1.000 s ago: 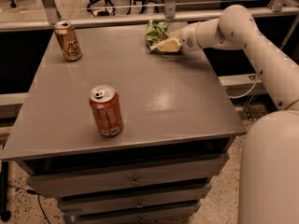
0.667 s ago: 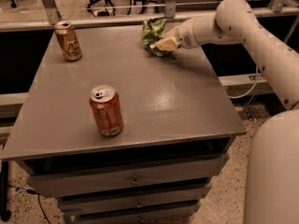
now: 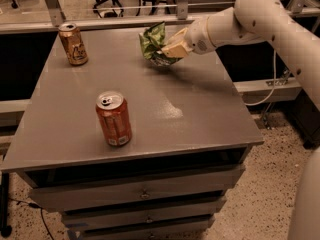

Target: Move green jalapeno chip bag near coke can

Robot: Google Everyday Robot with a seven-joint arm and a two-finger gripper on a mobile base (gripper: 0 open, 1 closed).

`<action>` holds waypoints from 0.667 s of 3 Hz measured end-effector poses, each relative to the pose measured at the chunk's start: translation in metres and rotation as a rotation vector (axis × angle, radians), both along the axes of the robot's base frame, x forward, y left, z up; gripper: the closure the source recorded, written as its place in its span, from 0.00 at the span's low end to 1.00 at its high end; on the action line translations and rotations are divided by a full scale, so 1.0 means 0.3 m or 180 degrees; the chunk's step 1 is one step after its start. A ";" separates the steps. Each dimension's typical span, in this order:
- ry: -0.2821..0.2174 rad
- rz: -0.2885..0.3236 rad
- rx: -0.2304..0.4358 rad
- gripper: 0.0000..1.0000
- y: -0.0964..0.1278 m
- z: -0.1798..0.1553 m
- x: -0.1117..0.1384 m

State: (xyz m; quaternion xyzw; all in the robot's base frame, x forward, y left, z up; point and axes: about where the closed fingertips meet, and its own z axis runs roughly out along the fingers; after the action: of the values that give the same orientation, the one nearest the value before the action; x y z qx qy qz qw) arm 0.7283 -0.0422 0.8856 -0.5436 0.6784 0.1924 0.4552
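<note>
My gripper has the green jalapeno chip bag. It will let the bag go on the table [image 3: 149, 100] beside the coke can, toward the arm.
The green jalapeno chip bag [image 3: 153, 43] is crumpled in my gripper [image 3: 167, 50], which is shut on it and holds it just above the far middle of the grey table [image 3: 200, 109]. The white arm reaches in from the upper right. The coke can [image 3: 114, 119], reddish-orange with a silver top and a small white label patch, stands upright near the table's front left, well apart from the bag.
A gold-brown can with script lettering [image 3: 73, 44] stands at the far left corner. The table has drawers [image 3: 142, 194] under its front edge. A metal rail [image 3: 125, 21] and office chairs are behind the table.
My gripper has lifted the chip bag off the far edge and carried it left and toward the table's middle. The cans have not moved.
</note>
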 end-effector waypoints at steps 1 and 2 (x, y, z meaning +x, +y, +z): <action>0.0205 0.0399 0.0012 1.00 0.031 -0.013 -0.164; 0.0412 0.0662 0.0009 1.00 0.035 -0.025 -0.305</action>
State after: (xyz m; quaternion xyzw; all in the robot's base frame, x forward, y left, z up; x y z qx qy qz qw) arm 0.6367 -0.0317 0.8781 -0.5969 0.6460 0.2742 0.3889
